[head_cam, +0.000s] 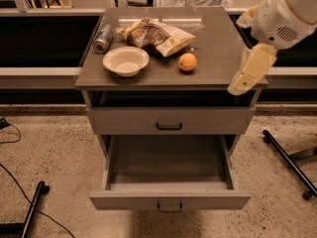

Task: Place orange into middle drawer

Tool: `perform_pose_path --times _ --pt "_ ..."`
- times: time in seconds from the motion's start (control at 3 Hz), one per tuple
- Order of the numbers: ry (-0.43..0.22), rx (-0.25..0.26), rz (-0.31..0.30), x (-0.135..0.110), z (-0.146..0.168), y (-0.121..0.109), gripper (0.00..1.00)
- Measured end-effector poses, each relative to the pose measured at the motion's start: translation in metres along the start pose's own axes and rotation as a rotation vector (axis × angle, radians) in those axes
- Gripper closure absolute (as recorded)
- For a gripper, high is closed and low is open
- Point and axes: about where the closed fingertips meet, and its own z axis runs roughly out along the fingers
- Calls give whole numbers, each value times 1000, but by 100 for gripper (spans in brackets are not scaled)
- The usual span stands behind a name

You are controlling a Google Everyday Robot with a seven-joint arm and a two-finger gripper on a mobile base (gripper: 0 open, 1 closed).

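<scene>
The robot's gripper will next move to the orange in front of the snack bag and close on the orange's sides (191,61).
The orange (187,62) sits on the grey cabinet top (218,58), right of the cream bowl and in front of the snack bag. The middle drawer (168,165) is pulled out and looks empty; its flat grey front (170,201) carries a small black handle. My gripper (249,69), a cream part hanging from the white arm (287,11), hovers over the cabinet top's right front corner. It is to the right of the orange, apart from it, and holds nothing that I can see.
A cream bowl (126,60), a lying can (103,37) and a brown-and-yellow snack bag (158,33) share the top. A closed drawer front with a black handle (169,126) is above the open drawer. A black stand leg (290,162) lies on the floor at right, cables (29,207) at left.
</scene>
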Motion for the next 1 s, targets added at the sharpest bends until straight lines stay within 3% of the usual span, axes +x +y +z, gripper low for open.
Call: perform_pose_path --times 0.33,0.67,1.0 --pt "-160 18 62 -16 52 -38 0" --pt "-284 7 92 -38 95 -59 0" --pt "-372 -36 122 -65 133 -74 0"
